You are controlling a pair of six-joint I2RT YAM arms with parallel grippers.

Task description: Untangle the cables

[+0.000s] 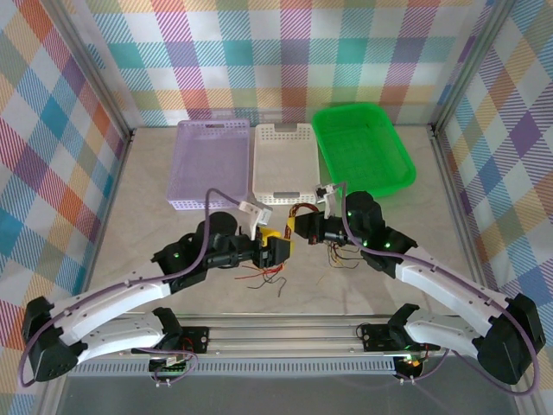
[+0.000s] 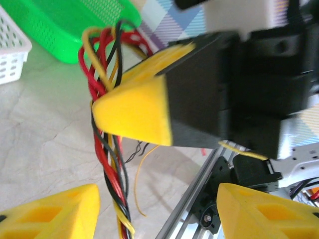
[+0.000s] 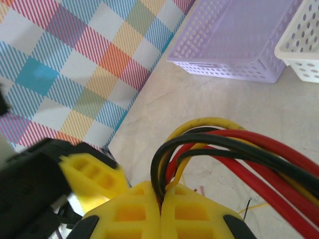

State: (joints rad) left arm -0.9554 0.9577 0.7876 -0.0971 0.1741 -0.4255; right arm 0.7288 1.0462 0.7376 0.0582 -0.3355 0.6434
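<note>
My left gripper should close on the bundle of cables lower down point(image 2: 123, 213), as the cables hang twisted together below my right gripper's pinch, before both grippers pull the cables apart.
The cables point(image 2: 107, 164) are a twisted bundle of red, black and yellow wires. They hang between my left gripper's point(image 2: 157, 199) yellow fingers, which stand open, and run close to the left finger point(image 2: 55, 214). Above them, my right gripper's yellow finger point(image 2: 134, 109) pinches the bundle. In the right wrist view my right gripper point(image 3: 161, 191) is shut on the cables point(image 3: 239, 149), which loop up out of the jaws and off to the right. From above, the left gripper point(image 1: 278, 251) and right gripper point(image 1: 304, 227) nearly touch over mid-table, with the cables point(image 1: 298, 213) between them and thin loose ends point(image 1: 266, 277) trailing on the table.
A lilac basket point(image 1: 194, 205), a white basket point(image 1: 281, 130) and a green tray point(image 1: 406, 169) stand in a row at the back. The metal rail point(image 1: 285, 333) with the arm bases runs along the near edge. Checked walls close in the sides.
</note>
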